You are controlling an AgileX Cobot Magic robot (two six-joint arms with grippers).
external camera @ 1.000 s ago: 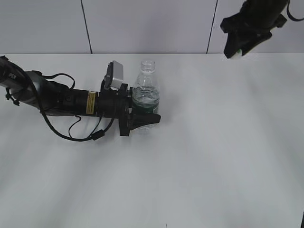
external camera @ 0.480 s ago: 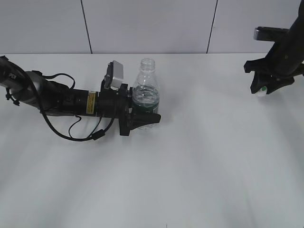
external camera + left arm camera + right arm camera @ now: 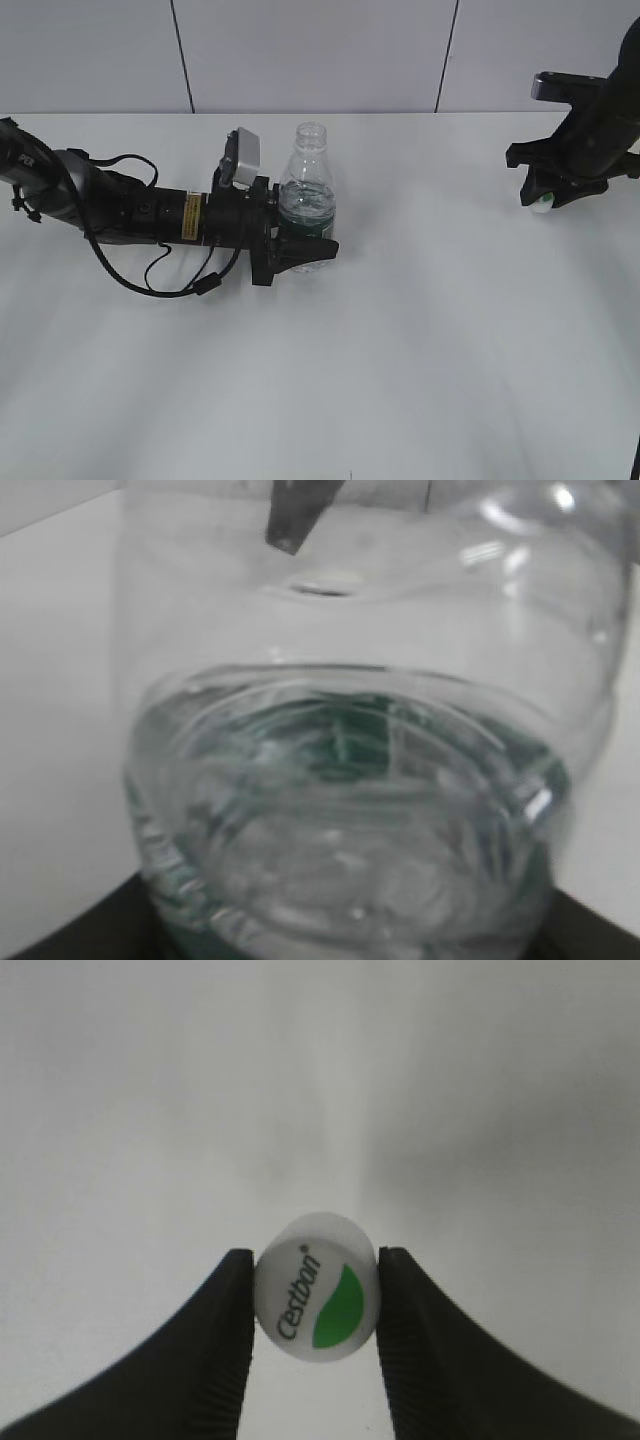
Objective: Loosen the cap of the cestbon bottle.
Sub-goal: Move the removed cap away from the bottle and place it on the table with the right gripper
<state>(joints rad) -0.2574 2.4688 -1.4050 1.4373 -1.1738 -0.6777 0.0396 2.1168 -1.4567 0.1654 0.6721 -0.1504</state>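
Note:
Next, I release the small white cap from my right gripper onto the bare white table [image 3: 530, 227] that lies just under that gripper's black fingertips.
The clear cestbon bottle [image 3: 306, 200] with its green label stands upright on the white table, its neck open with no cap on it. My left gripper [image 3: 300, 252] is shut on its lower body; the bottle [image 3: 340, 780] fills the left wrist view. My right gripper [image 3: 541, 197] is far to the right, low over the table, shut on the small white cap [image 3: 316, 1299], which shows a green leaf mark and "Cestbon" lettering between the two black fingers. The cap [image 3: 541, 199] shows as a white spot under the right gripper.
The white table [image 3: 420, 330] stretches wide around both arms. A grey panelled wall [image 3: 300, 50] stands behind it. The left arm's cables [image 3: 150, 275] lie on the table at the left.
My right gripper has come down from the upper right with the cap to just above the table at the right. The left gripper and the bottle have not moved.

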